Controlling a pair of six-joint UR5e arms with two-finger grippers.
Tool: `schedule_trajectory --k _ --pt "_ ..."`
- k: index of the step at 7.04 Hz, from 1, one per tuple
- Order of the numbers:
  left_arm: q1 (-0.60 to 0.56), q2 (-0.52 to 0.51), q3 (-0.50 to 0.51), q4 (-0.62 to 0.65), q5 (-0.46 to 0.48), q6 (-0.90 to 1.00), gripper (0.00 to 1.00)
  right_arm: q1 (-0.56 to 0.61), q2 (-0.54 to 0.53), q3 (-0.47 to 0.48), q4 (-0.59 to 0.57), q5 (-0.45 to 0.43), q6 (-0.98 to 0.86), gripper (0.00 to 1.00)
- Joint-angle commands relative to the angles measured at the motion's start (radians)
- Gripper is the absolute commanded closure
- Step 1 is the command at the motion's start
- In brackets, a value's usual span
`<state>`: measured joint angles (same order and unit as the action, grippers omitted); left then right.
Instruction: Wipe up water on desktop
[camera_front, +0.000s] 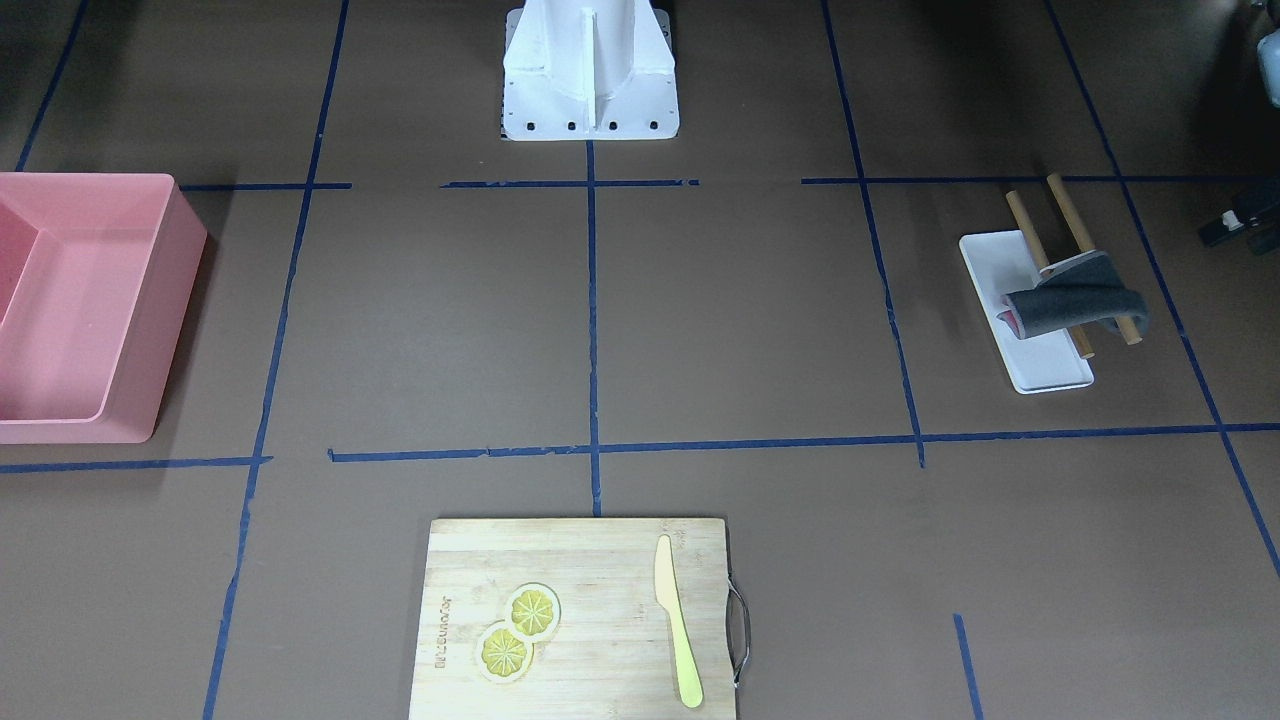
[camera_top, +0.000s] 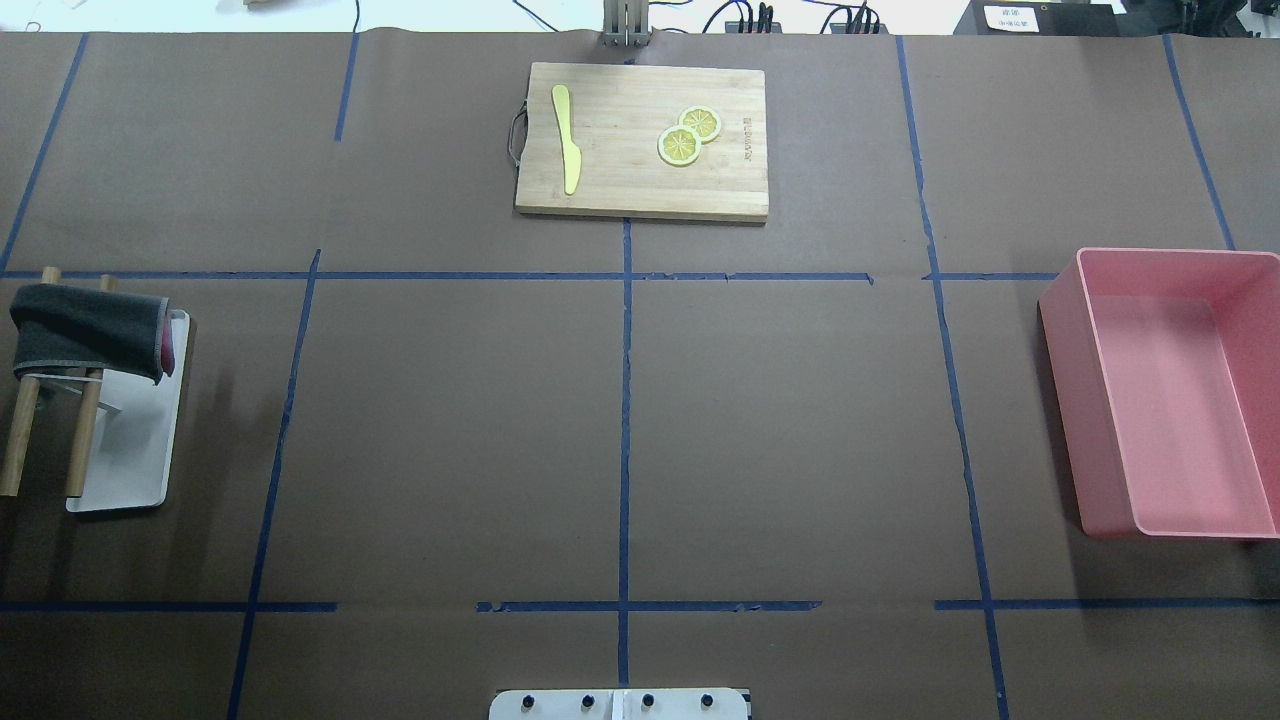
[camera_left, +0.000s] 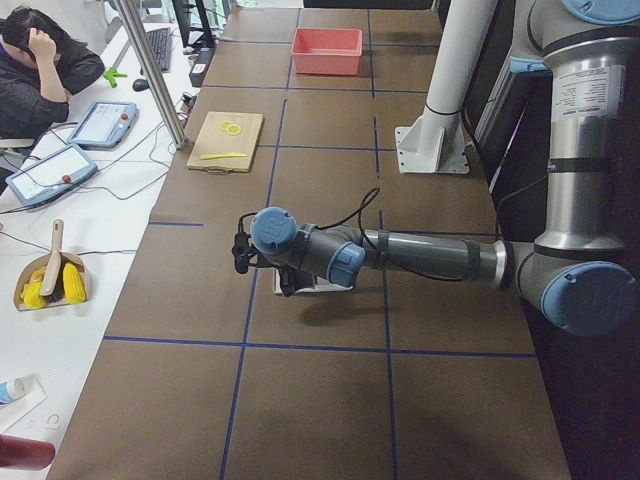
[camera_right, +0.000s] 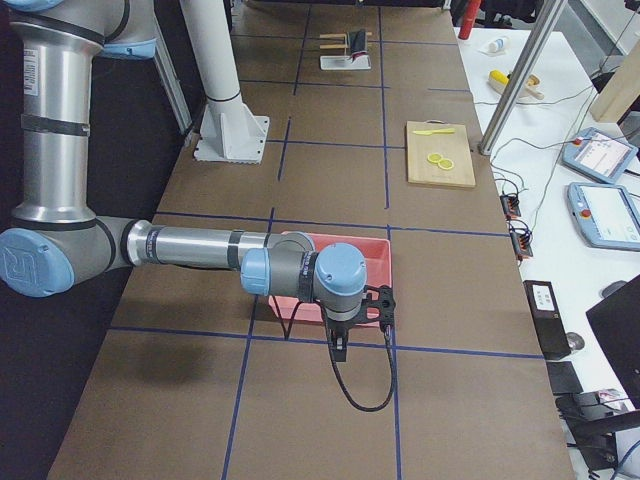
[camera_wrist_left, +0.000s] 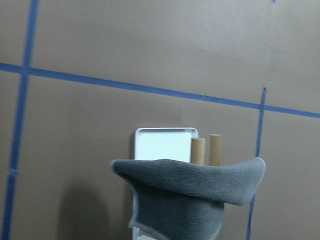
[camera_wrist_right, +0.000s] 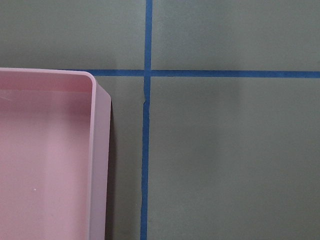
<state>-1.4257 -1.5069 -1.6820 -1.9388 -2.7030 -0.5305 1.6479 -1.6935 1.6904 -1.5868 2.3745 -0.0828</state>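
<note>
My left gripper closes next on the grey cloth's top fold (camera_front: 1105, 289) (camera_wrist_left: 172, 181), where the grey cloth hangs over the wooden rack.
The desktop (camera_front: 740, 310) is a flat brown surface crossed by blue tape lines, also in the overhead view (camera_top: 450, 430). I see no water on it. A grey cloth (camera_front: 1075, 300) hangs over a wooden rack (camera_front: 1065, 210) on a white tray (camera_front: 1040, 365). It also shows in the overhead view (camera_top: 90, 335) and the left wrist view (camera_wrist_left: 190, 190). My left gripper (camera_left: 240, 255) hovers beside the rack, at the table's left end. My right gripper (camera_right: 339, 329) hovers beside the pink bin (camera_right: 375, 250). I cannot tell whether either is open or shut.
The pink bin (camera_top: 1160, 390) stands at the table's right side, its corner in the right wrist view (camera_wrist_right: 45, 150). A bamboo cutting board (camera_top: 620, 190) at the far edge carries a yellow knife (camera_top: 566, 140) and two lemon slices (camera_top: 688, 135). The robot's base (camera_front: 590, 70) stands at the near edge.
</note>
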Motion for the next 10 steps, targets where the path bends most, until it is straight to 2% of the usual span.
schedule_trajectory --k 1,3,5,10 --pt "0.033 0.001 0.079 -0.217 0.006 -0.133 0.00 0.000 0.000 0.000 0.001 0.000 0.000 0.00" --pt "0.086 0.001 0.135 -0.413 0.063 -0.297 0.00 0.000 0.000 0.003 0.001 0.000 0.000 0.00" --pt "0.131 0.001 0.153 -0.529 0.124 -0.403 0.00 0.001 0.000 0.003 0.001 0.000 0.000 0.00" --pt "0.169 -0.015 0.151 -0.569 0.131 -0.476 0.02 0.001 0.000 0.005 0.001 0.000 0.000 0.00"
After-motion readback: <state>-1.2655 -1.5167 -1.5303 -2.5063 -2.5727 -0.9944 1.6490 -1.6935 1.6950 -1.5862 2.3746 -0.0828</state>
